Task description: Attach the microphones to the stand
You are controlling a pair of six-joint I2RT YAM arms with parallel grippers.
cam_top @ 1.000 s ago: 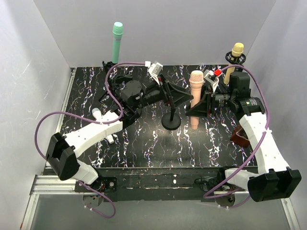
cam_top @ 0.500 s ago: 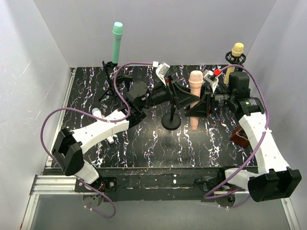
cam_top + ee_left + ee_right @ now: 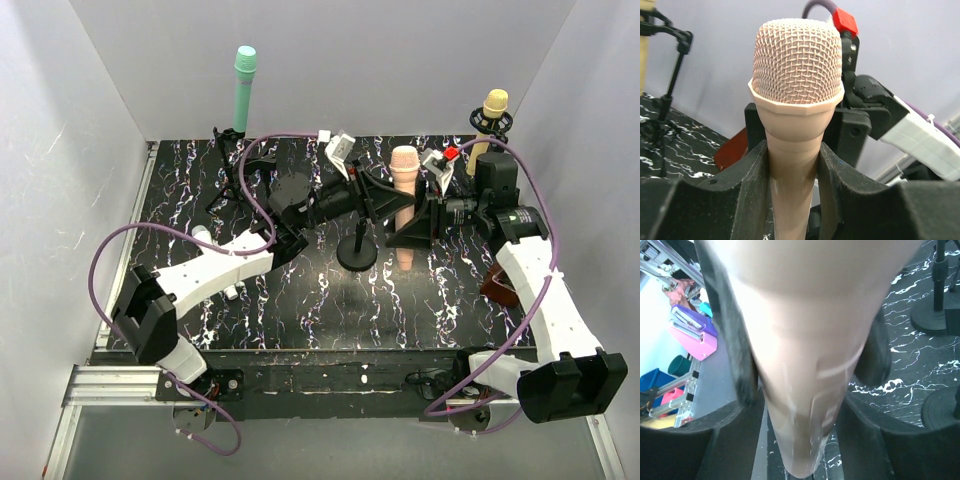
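Note:
My left gripper covers the upper handle of the peach-pink microphone, which must fit into the black stand. So next I take the handle's bottom end (image 3: pixel 404 260) with my right gripper first.
The peach-pink microphone (image 3: pixel 404 166) stands upright above the middle of the table, head up. My left gripper (image 3: pixel 386 202) is shut on its handle just below the head (image 3: pixel 797 65), both fingers pressed against it (image 3: pixel 792 170). My right gripper (image 3: pixel 415 226) surrounds the lower handle (image 3: pixel 810 340) from the right, jaws open with gaps on both sides (image 3: pixel 805 370). An empty black stand (image 3: pixel 357 252) rises just left of the microphone. A teal-green microphone (image 3: pixel 243 85) sits in a stand at the back left. A yellow-tan microphone (image 3: pixel 491 115) sits in a stand at the back right.
A dark red-brown object (image 3: pixel 497 282) lies on the table under my right forearm. White walls close the table on three sides. Purple cables loop over both arms. Round stand bases (image 3: pixel 932 317) lie close to my right gripper.
My left gripper has moved right and closed on the peach-pink microphone. My right gripper's jaws have opened off the handle. The microphone has stayed at the same height.

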